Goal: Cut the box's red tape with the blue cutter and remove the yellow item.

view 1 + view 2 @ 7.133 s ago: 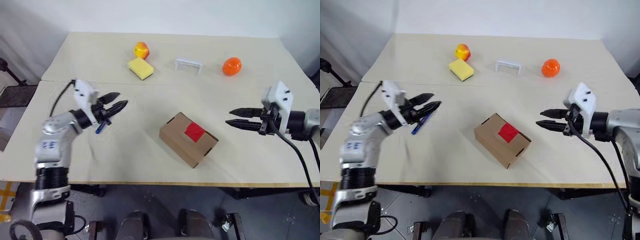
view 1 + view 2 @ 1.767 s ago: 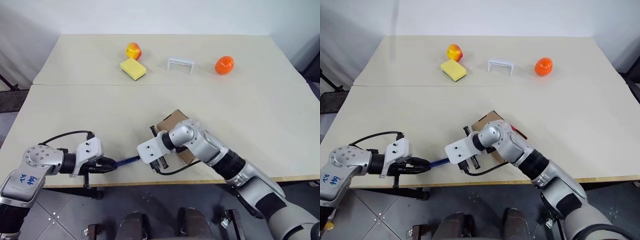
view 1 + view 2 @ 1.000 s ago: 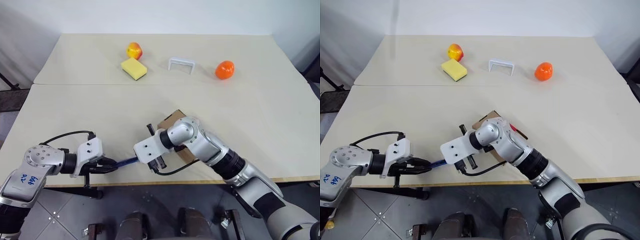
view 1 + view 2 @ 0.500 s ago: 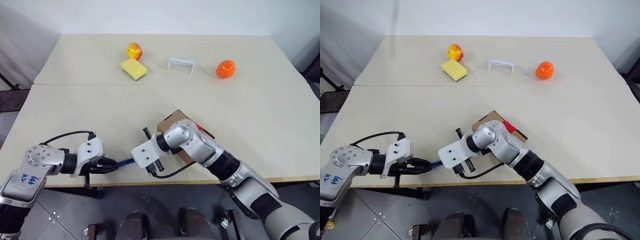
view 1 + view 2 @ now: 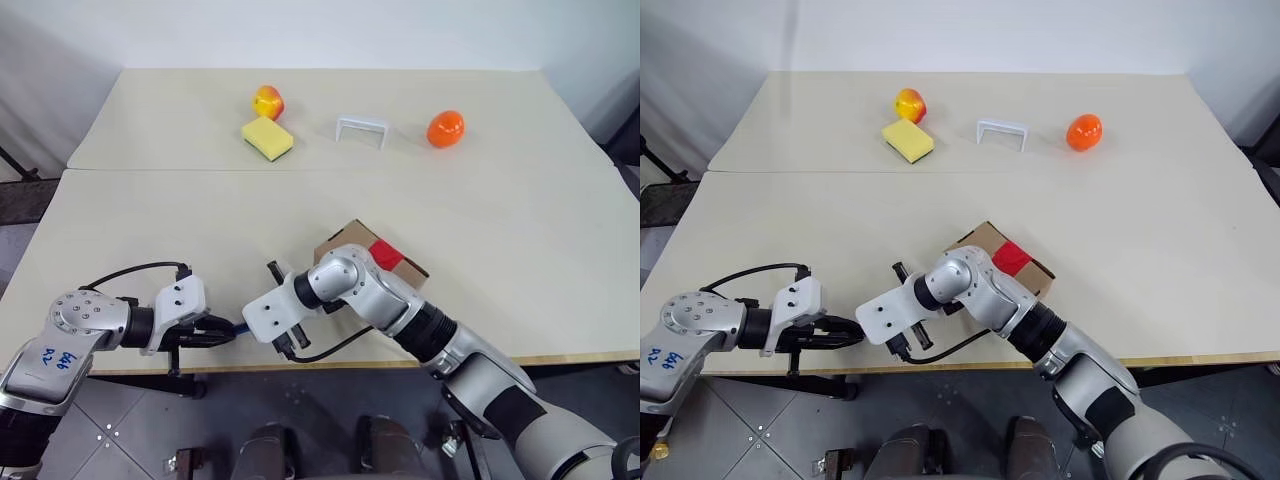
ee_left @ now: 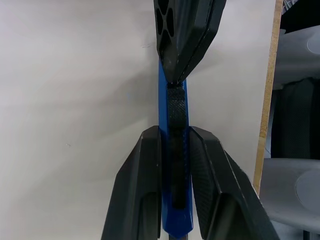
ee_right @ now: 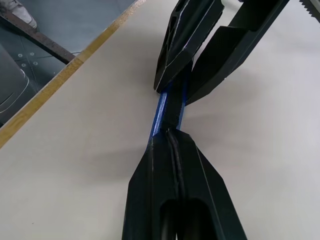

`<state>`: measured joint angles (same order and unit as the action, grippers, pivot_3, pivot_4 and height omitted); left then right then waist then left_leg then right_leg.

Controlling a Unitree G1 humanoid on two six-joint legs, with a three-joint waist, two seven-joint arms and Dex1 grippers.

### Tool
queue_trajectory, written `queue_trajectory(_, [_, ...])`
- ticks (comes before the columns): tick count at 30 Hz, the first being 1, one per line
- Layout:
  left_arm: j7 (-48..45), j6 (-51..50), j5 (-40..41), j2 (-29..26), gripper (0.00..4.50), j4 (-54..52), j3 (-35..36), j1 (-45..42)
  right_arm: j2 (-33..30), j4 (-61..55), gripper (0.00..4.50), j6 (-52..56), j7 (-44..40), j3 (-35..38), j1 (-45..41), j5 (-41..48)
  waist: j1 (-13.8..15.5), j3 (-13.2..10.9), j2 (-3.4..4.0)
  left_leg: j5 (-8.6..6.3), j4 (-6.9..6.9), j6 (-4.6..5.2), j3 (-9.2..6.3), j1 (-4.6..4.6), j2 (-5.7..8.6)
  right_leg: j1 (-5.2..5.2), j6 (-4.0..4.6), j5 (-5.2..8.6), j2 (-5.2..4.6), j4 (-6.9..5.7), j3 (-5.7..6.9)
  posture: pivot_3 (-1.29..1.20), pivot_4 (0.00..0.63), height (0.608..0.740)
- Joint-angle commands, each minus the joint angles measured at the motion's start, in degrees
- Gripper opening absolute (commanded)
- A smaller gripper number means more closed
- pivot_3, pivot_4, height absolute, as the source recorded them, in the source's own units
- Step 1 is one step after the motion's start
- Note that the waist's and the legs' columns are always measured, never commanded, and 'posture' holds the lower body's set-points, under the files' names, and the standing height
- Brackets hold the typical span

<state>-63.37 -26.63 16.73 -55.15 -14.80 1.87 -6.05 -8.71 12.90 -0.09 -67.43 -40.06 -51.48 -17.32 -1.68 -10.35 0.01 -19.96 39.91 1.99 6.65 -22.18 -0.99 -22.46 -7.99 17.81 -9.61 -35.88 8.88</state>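
The closed fingers of my right gripper rest on the blue cutter's black part, so next I open that gripper and grip the cutter's loose end (image 6: pixel 162 76) before my left gripper opens.
Near the table's front edge my left gripper (image 5: pixel 225 328) is shut on the blue cutter (image 6: pixel 163 115), which lies low over the tabletop and points toward my right gripper. My right gripper (image 7: pixel 170 132) is shut, and its tip meets the cutter's free end. It does not pinch that end. The brown box (image 5: pixel 346 238) sits just behind my right arm, partly covered by it, with the red tape (image 5: pixel 386 256) on its top flap. A yellow sponge is in plain view.
At the back of the table lie a yellow-red apple (image 5: pixel 266 101), the yellow sponge (image 5: pixel 267 137), a small white bracket (image 5: pixel 362 130) and an orange fruit (image 5: pixel 445 129). The table's front edge (image 5: pixel 200 372) runs right under both grippers.
My right gripper has slid left along the front edge and reached the cutter's free end, uncovering more of the box and its tape. My left gripper and the cutter stayed put.
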Motion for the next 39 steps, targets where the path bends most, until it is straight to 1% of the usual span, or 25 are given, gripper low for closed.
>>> queue_trajectory(1, [0.6,-0.3,-0.1,0.8,0.69,0.1,-0.8,0.5,1.0,-0.2,0.04,0.2,-1.1,-1.0,0.2,0.8,0.0,0.0,0.00,0.00,0.00,0.00,0.00,0.00,0.00,0.00,0.00,0.00,0.00,0.00,0.00,0.00,0.150,0.740])
queue_trajectory(7, [1.4,0.2,-0.3,2.0,0.69,0.7,-1.0,0.3,1.3,-1.1,0.04,1.7,-1.2,-0.2,1.3,2.0,0.1,0.0,0.02,0.00,0.01,0.00,-0.01,0.00,0.02,0.02,0.00,0.00,0.00,0.00,-0.05,0.00,0.150,0.740])
queue_trajectory(10, [1.9,0.1,-0.2,2.5,0.69,0.9,-0.2,0.4,0.7,-4.8,0.04,7.7,-1.3,5.2,0.8,5.9,0.3,0.0,0.03,0.00,0.03,0.00,-0.05,-0.01,0.03,0.03,0.00,0.00,0.00,0.00,-0.06,0.00,0.150,0.740])
queue_trajectory(12, [2.1,0.8,-0.4,2.7,0.69,1.2,0.2,0.6,-1.3,-7.3,0.04,9.7,-2.9,7.4,0.5,8.1,0.3,0.0,0.03,0.00,0.06,0.00,-0.09,-0.05,0.05,0.03,0.00,0.00,0.00,0.00,-0.08,0.00,0.150,0.740])
queue_trajectory(17, [3.8,2.8,0.5,4.0,0.69,1.7,3.6,1.2,-4.4,-16.3,0.04,25.3,-4.2,17.5,-1.1,17.9,0.2,0.0,0.03,0.00,0.07,0.00,-0.15,-0.08,0.05,0.04,0.00,0.00,0.00,0.00,-0.08,0.00,0.150,0.740])
queue_trajectory(20, [5.3,7.2,0.9,5.4,0.69,2.1,7.1,1.5,-6.3,-18.8,0.04,40.6,-2.3,25.5,-5.3,24.7,0.1,0.0,0.04,0.00,0.05,0.00,-0.14,-0.10,0.02,0.00,0.00,0.00,0.00,0.00,-0.04,0.00,0.150,0.740])
queue_trajectory(21, [5.9,8.7,1.0,6.1,0.69,2.5,8.1,1.3,-7.6,-19.1,0.19,45.1,-2.3,27.0,-6.7,26.4,0.1,0.0,0.04,0.00,0.06,0.00,-0.14,-0.15,0.01,-0.04,0.00,0.00,0.00,-0.01,-0.03,0.00,0.150,0.740])
queue_trajectory(22, [6.1,10.5,1.6,7.0,0.69,3.0,8.9,0.9,-9.3,-19.4,0.40,48.5,-2.6,27.0,-7.7,27.2,0.1,0.0,0.04,0.00,0.06,0.00,-0.15,-0.19,0.00,-0.07,0.00,0.00,0.00,-0.01,-0.01,0.00,0.150,0.740])
queue_trajectory(23, [7.2,12.3,1.5,8.0,0.69,3.6,9.6,0.2,-11.4,-18.4,0.58,54.6,-2.7,26.8,-9.9,28.0,0.1,0.0,0.04,0.00,0.04,0.00,-0.15,-0.18,0.00,-0.07,0.00,0.00,0.00,-0.01,-0.01,0.00,0.150,0.740])
queue_trajectory(24, [8.4,14.9,1.1,9.4,0.69,4.7,10.2,-0.9,-13.0,-15.8,0.89,62.2,-2.7,26.3,-13.1,29.1,0.1,0.0,0.04,0.00,0.02,0.01,-0.16,-0.17,0.01,-0.07,0.00,0.00,0.00,0.00,-0.01,0.00,0.150,0.740])
queue_trajectory(25, [9.5,17.5,0.9,10.9,0.69,5.9,10.6,-2.0,-13.5,-13.7,1.27,67.3,-2.1,27.0,-15.6,30.5,0.1,0.0,0.04,-0.01,0.03,0.00,-0.22,-0.17,0.02,-0.06,0.00,0.00,0.00,-0.03,0.01,0.00,0.150,0.740])
queue_trajectory(26, [10.1,19.4,0.7,11.9,0.69,6.7,10.9,-2.6,-13.7,-12.3,1.56,70.5,-1.5,27.5,-17.2,31.8,0.1,0.0,0.04,-0.01,0.04,0.00,-0.20,-0.19,0.04,-0.07,0.00,0.00,-0.01,-0.03,0.00,0.00,0.150,0.740])
queue_trajectory(29, [11.1,23.4,0.6,14.1,0.69,8.6,11.1,-3.8,-14.0,-10.2,2.61,76.2,0.0,28.4,-20.4,35.0,0.0,0.0,0.00,-0.01,0.00,0.00,-0.21,-0.19,0.03,-0.06,0.00,-0.01,-0.01,-0.03,0.07,0.00,0.150,0.740])
queue_trajectory(31, [11.6,28.1,0.4,15.8,0.69,10.3,10.9,-4.9,-13.6,-7.1,3.31,79.3,2.1,28.4,-23.2,35.7,-0.1,0.0,0.00,-0.01,-0.06,0.00,-0.19,-0.19,0.05,-0.10,0.00,-0.01,-0.01,-0.03,0.08,0.00,0.150,0.740])
queue_trajectory(32, [12.3,31.9,0.3,17.8,0.69,11.8,10.8,-6.1,-12.3,-2.7,3.74,82.3,4.3,28.4,-25.8,35.3,-0.1,0.0,0.00,-0.01,-0.07,0.00,-0.13,-0.20,0.05,-0.13,0.00,-0.01,-0.01,-0.03,0.08,0.00,0.150,0.740])
queue_trajectory(33, [12.2,35.1,0.5,19.4,0.69,13.2,10.5,-7.2,-11.2,0.4,4.01,84.0,5.6,28.8,-27.6,35.7,-0.2,0.0,0.00,-0.01,-0.08,0.00,-0.13,-0.20,0.04,-0.13,0.00,-0.01,-0.01,-0.03,0.09,0.00,0.150,0.740])
queue_trajectory(34, [12.0,37.4,0.8,20.4,0.69,14.3,10.3,-7.9,-10.4,2.5,4.37,85.0,6.5,29.2,-28.8,36.2,-0.1,0.0,0.01,-0.01,-0.08,0.00,-0.05,-0.18,0.05,-0.14,0.00,-0.01,-0.02,-0.02,0.09,0.00,0.150,0.740])
queue_trajectory(35, [12.4,39.0,0.3,21.5,0.69,15.6,9.8,-8.8,-10.2,4.1,4.45,85.7,6.5,28.2,-29.7,36.9,-0.2,0.0,-0.04,-0.01,-0.07,0.00,-0.02,-0.19,0.04,-0.16,0.00,-0.01,-0.03,-0.02,0.09,0.00,0.150,0.740])
queue_trajectory(39, [13.6,43.5,-1.4,23.7,0.69,18.6,8.4,-11.1,-8.8,7.3,4.45,85.5,7.3,26.1,-31.0,38.9,-0.2,0.1,-0.08,-0.01,-0.08,0.00,-0.09,-0.20,0.05,-0.14,-0.02,-0.02,-0.03,-0.05,0.16,0.00,0.150,0.740])
